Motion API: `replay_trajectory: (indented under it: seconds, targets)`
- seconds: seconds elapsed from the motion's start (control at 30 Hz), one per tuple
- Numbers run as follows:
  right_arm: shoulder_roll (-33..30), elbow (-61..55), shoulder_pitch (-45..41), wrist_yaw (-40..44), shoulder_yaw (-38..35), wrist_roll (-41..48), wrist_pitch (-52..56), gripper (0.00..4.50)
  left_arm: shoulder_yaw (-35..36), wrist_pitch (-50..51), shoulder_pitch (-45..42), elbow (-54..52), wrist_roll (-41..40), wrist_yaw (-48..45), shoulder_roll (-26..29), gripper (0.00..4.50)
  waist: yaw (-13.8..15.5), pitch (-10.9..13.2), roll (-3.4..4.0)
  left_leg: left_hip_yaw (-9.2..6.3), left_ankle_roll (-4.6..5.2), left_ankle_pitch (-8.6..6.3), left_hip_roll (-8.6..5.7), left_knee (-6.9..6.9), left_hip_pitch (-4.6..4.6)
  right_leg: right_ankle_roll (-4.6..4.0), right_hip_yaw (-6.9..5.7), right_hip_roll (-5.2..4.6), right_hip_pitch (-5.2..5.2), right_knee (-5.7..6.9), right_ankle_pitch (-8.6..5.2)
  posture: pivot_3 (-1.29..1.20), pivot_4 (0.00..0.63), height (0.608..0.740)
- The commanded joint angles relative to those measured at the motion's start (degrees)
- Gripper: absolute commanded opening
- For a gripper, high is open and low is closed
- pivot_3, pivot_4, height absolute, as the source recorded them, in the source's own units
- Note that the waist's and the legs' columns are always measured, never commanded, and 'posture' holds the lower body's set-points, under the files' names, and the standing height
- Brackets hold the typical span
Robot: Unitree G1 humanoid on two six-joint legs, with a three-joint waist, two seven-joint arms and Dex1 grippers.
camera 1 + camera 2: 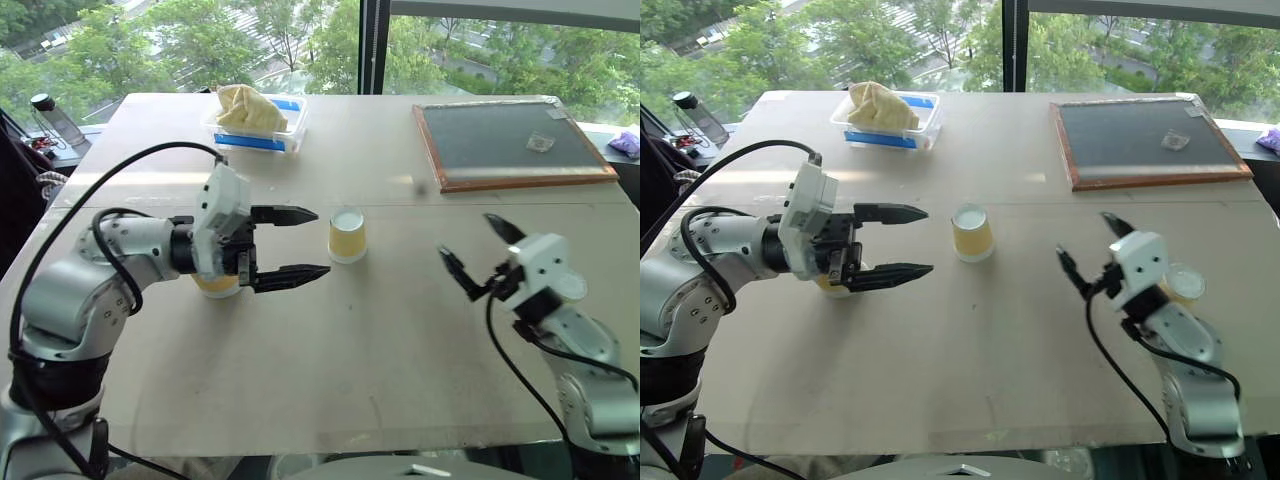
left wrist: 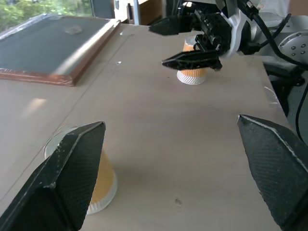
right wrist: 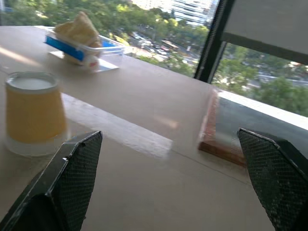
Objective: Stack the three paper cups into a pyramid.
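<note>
The sides of the yellow paper cup (image 1: 571, 288) that stands just behind it, farthest from my left gripper, will be gripped next by my right gripper.
Three yellow paper cups stand apart on the table (image 1: 330, 350). One cup (image 1: 347, 235) sits upside down in the middle, also in the right wrist view (image 3: 33, 110). A second cup (image 1: 216, 286) is partly hidden under my left gripper's body. The third cup (image 1: 1185, 283) stands just behind my right gripper and shows in the left wrist view (image 2: 192, 73). My left gripper (image 1: 322, 241) is open and empty, pointing at the middle cup, its tips just short of it. Open and empty too, my right gripper (image 1: 466, 236) hovers right of that cup.
A clear container (image 1: 255, 122) with a yellow cloth sits at the back left. A wood-framed dark board (image 1: 510, 145) lies at the back right. A bottle (image 1: 55, 118) stands off the table's far left corner. Black cables loop around both arms.
</note>
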Motion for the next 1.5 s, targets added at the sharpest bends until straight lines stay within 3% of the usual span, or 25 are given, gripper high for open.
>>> replay_trajectory:
  seconds: [0.03,0.2,0.53,0.93,1.03,1.13,1.2,1.37,1.5]
  targets:
    - [1.57,-5.17,5.51,-5.18,-6.68,-2.77,-3.93,4.44,-2.72,-0.70,-3.92,1.41,0.56,-2.87,-0.90,4.50,0.01,-0.01,-0.01,-0.02,0.00,0.00,0.00,0.02,0.00,0.00,-0.01,0.01,0.01,0.03,0.00,0.00,0.150,0.740]
    - [5.65,-4.15,10.00,-9.20,-8.55,-3.44,-5.50,4.44,-4.84,-1.56,-6.72,3.19,1.92,-5.41,-1.35,4.50,-0.47,-0.01,-0.02,0.16,0.00,0.01,0.01,0.03,0.13,0.01,0.18,0.02,0.01,0.09,-0.01,0.00,0.150,0.740]
    - [11.67,1.89,9.49,-13.19,-8.84,1.97,-0.78,4.44,-5.06,-2.51,-6.73,3.50,4.09,-6.52,-1.44,4.50,0.03,-0.01,0.00,0.12,0.00,0.01,0.02,0.03,0.05,-0.01,0.15,0.02,0.00,0.03,-0.02,0.00,0.150,0.740]
    - [14.07,3.49,9.01,-14.60,-8.79,9.75,3.65,4.44,-5.20,-3.83,-6.81,4.25,6.46,-8.50,-1.04,4.50,-0.07,0.00,0.02,0.12,0.00,0.01,0.03,0.03,0.06,0.00,0.16,0.02,0.00,0.03,-0.01,0.00,0.150,0.740]
    - [13.11,5.27,8.58,-14.40,-8.77,8.65,2.16,3.61,-5.32,-4.32,-7.11,4.48,7.28,-8.64,-1.03,4.50,-0.05,0.00,0.02,0.14,0.00,0.01,0.02,0.03,0.06,0.00,0.17,0.02,0.00,0.01,-0.01,0.00,0.150,0.740]
    - [12.16,7.01,7.97,-13.88,-8.50,7.93,0.74,2.30,-4.69,-4.48,-6.89,4.53,7.38,-8.51,-1.05,4.50,-0.09,0.00,0.01,0.13,0.00,0.01,0.02,0.03,0.06,0.00,0.16,0.02,0.00,0.02,-0.01,0.00,0.150,0.740]
    - [11.90,7.52,7.74,-13.78,-8.34,8.09,0.40,1.77,-4.40,-4.39,-6.47,4.35,7.38,-8.19,-1.06,4.50,-0.08,0.00,0.01,0.14,0.00,0.01,0.02,0.03,0.06,0.00,0.16,0.02,0.00,0.02,-0.01,0.00,0.150,0.740]
    - [7.62,9.20,4.46,-11.20,-3.67,3.39,-1.41,1.76,-1.67,-3.56,-1.40,1.01,7.96,-3.60,-0.77,4.50,-0.65,0.00,0.01,0.12,0.00,0.01,0.04,0.03,0.14,0.01,0.34,0.01,0.00,0.04,0.00,0.00,0.150,0.740]
    - [4.73,11.82,-5.35,-6.77,5.42,2.26,1.60,1.76,5.47,-2.25,8.33,-4.31,9.85,10.32,-4.36,4.50,-1.61,0.01,0.02,0.11,0.00,0.01,0.09,0.02,0.23,0.01,0.41,0.02,0.00,0.11,0.00,0.00,0.150,0.740]
